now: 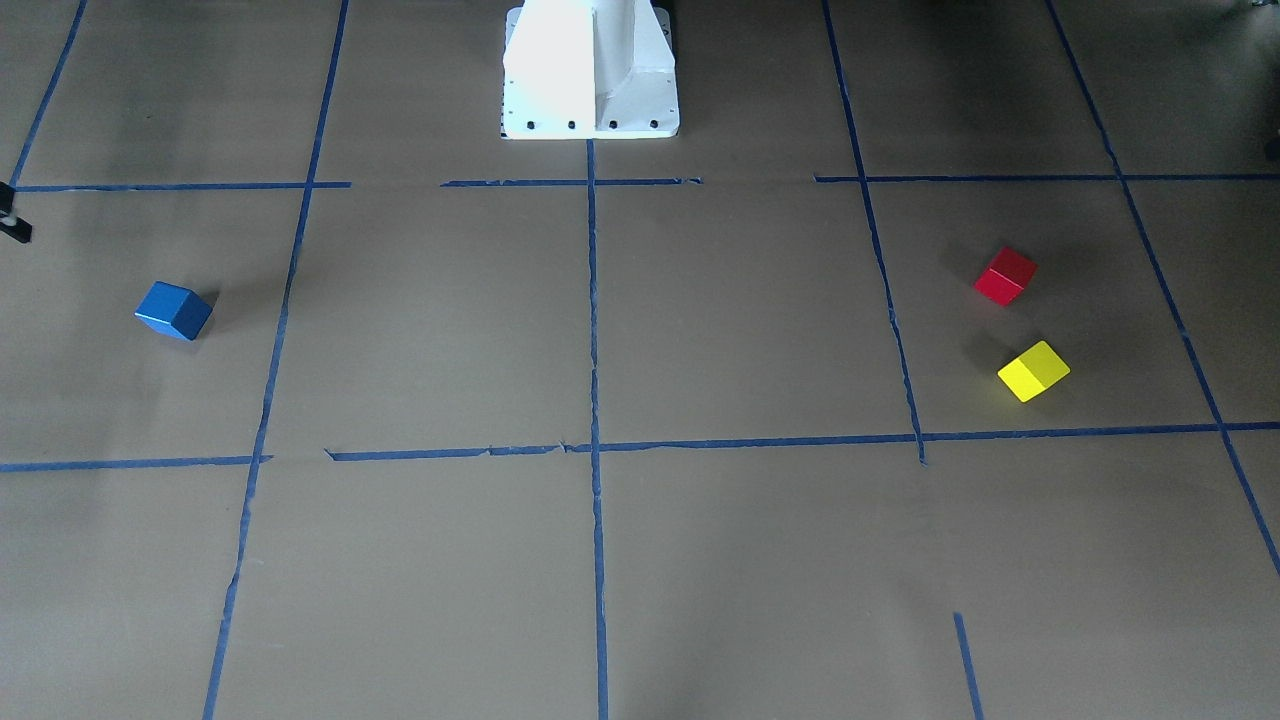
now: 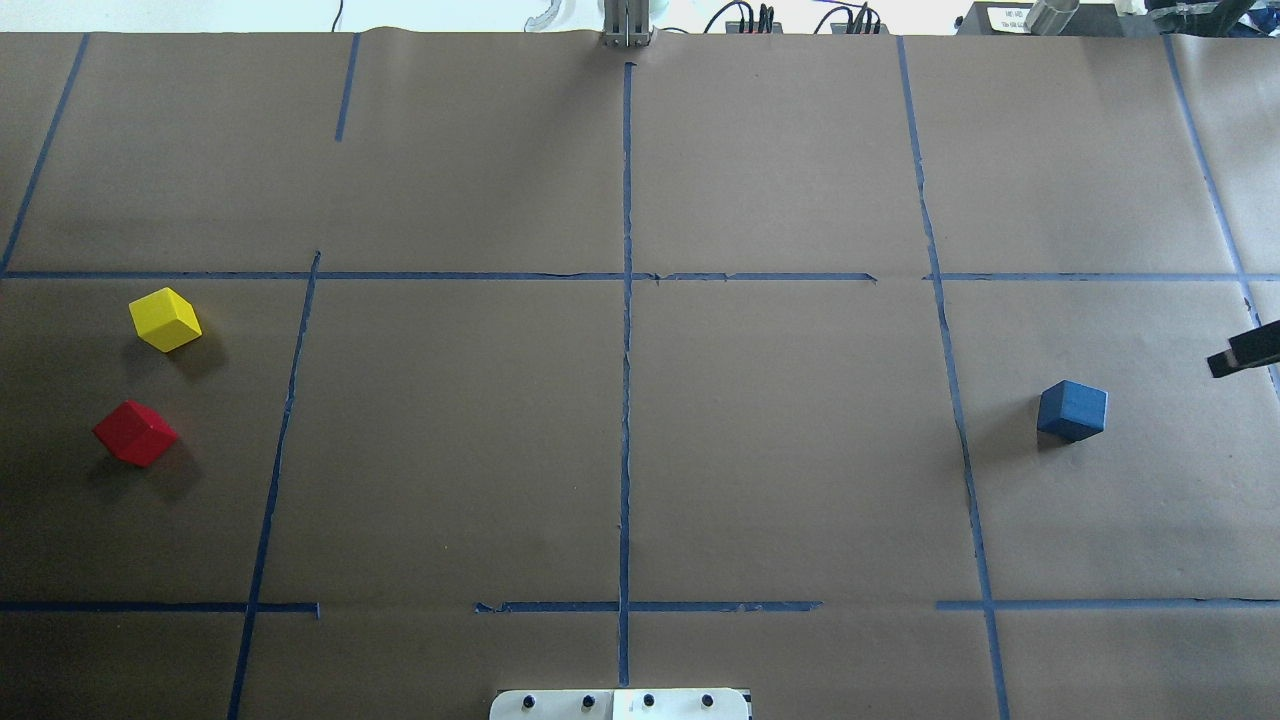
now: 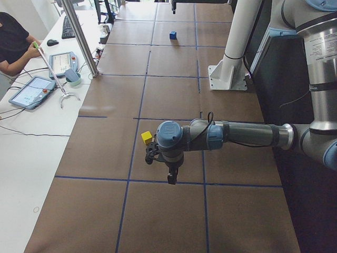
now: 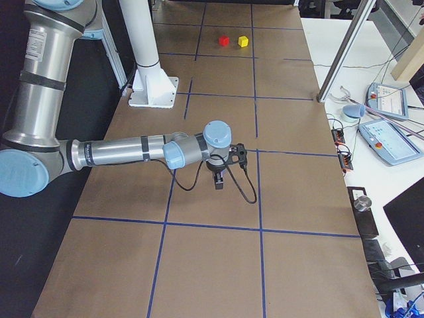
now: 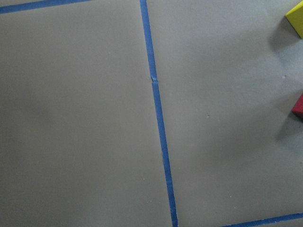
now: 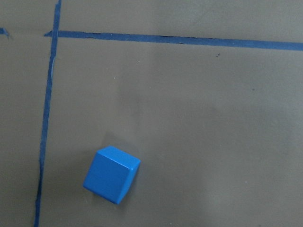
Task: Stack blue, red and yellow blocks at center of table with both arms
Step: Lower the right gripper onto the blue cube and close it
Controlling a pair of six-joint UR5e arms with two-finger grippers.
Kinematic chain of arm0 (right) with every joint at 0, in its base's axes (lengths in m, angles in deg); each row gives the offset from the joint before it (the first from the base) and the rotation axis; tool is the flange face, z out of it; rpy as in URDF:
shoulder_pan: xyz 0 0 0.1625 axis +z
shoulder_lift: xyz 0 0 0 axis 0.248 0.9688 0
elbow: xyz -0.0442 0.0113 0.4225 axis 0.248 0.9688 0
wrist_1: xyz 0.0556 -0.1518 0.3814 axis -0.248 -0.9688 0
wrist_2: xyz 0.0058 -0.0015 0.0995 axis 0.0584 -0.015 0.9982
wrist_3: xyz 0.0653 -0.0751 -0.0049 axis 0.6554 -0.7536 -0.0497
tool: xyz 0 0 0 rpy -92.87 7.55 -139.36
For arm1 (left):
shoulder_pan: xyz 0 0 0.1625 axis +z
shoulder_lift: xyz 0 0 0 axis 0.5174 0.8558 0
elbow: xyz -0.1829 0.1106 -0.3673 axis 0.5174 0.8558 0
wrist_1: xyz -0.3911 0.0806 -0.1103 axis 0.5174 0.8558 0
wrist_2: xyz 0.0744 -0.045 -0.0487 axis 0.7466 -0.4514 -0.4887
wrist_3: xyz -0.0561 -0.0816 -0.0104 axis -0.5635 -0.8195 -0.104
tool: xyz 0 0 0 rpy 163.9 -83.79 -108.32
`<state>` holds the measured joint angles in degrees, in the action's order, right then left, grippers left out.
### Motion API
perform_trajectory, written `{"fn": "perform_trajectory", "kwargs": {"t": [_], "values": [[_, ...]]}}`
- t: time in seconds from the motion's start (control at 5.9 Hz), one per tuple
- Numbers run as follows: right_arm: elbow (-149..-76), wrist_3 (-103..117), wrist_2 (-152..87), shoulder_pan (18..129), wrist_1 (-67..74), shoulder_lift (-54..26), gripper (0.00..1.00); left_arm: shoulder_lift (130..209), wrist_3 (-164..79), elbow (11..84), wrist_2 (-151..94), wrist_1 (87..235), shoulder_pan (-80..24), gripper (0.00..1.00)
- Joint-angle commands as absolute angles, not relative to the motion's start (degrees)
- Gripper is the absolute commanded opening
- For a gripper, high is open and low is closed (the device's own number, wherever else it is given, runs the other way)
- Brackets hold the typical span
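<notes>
The blue block is next for my right gripper, which should go down to it and grab it across the blue block's opposite sides (image 1: 174, 308) (image 6: 112, 174).
The blue block (image 2: 1072, 410) lies on the table's right side; it also shows in the right wrist view (image 6: 111, 174) and the front view (image 1: 174, 311). The red block (image 2: 135, 432) and the yellow block (image 2: 165, 319) lie close together on the left side, apart from each other. Only a dark tip of my right gripper (image 2: 1245, 350) shows at the right edge, beyond the blue block and above the table. My left gripper (image 3: 172, 176) shows only in the left side view, hovering beside the yellow block (image 3: 147, 138). I cannot tell whether either gripper is open or shut. Neither holds a block.
Brown paper with a grid of blue tape lines (image 2: 626, 400) covers the table. The white robot base (image 1: 590, 70) stands at the near middle edge. An operator, tablets and cables are beyond the far edge (image 3: 31, 89). A metal post (image 3: 81, 39) stands at that edge.
</notes>
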<state>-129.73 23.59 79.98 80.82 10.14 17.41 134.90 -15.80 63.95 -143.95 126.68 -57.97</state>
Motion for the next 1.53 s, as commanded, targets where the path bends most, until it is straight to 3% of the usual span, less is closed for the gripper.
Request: {"fn": "perform_trajectory", "kwargs": {"t": [0.0,1.36], "values": [[-129.53,49.43,70.57,68.64,17.02,13.05,1.0,134.95,-15.84,64.1,-143.96,126.68,-57.97,1.0],[-124.35,57.1,60.42,59.54,16.86,12.85,0.99,134.87,-15.84,64.37,-145.0,126.68,-58.05,1.0]]}}
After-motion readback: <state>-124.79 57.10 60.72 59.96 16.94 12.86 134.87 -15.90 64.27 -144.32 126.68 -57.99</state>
